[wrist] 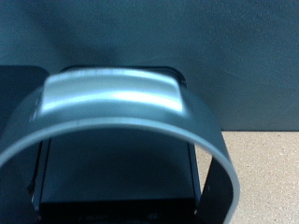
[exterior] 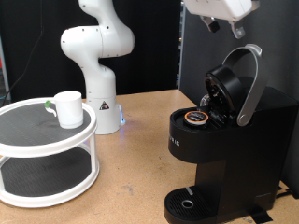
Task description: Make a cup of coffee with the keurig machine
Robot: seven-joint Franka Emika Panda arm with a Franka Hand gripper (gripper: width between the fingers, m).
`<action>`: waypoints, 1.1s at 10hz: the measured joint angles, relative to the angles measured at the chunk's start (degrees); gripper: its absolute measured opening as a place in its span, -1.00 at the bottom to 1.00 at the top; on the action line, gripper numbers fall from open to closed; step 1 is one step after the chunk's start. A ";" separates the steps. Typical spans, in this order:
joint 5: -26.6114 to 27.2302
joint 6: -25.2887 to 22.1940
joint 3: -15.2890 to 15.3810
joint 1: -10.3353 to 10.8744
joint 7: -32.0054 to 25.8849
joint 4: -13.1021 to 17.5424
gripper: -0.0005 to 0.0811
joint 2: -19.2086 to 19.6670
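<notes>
I should close my gripper's fingers just behind the grey handle's top [exterior: 254,48] [wrist: 112,91] on the raised lid of the keurig machine.
The black keurig machine [exterior: 229,140] stands at the exterior view's right with its lid raised. Its grey curved handle [exterior: 250,84] points up, and a small pod [exterior: 196,118] sits in the open chamber. The round drip tray base [exterior: 190,203] has nothing on it. The white mug [exterior: 68,108] stands on the top tier of a white round stand [exterior: 47,140] at the exterior view's left. My gripper [exterior: 220,13] hangs just above the raised handle, cut off by the top edge. The wrist view shows the grey handle [wrist: 112,98] close up, with no fingers in view.
The arm's white base [exterior: 98,98] stands behind the stand on the wooden table [exterior: 131,177]. A black panel [exterior: 192,47] rises behind the machine.
</notes>
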 joint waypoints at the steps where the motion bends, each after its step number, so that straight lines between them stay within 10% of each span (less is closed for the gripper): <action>1: 0.01 0.67 0.80 0.07 1.07 0.00 0.98 -0.01; 7: 0.12 4.10 5.52 0.95 6.18 0.27 0.98 0.07; 9: -0.13 4.94 7.09 1.00 8.03 0.35 0.76 0.31; 11: -0.61 6.12 8.38 1.01 9.53 0.60 -0.03 1.13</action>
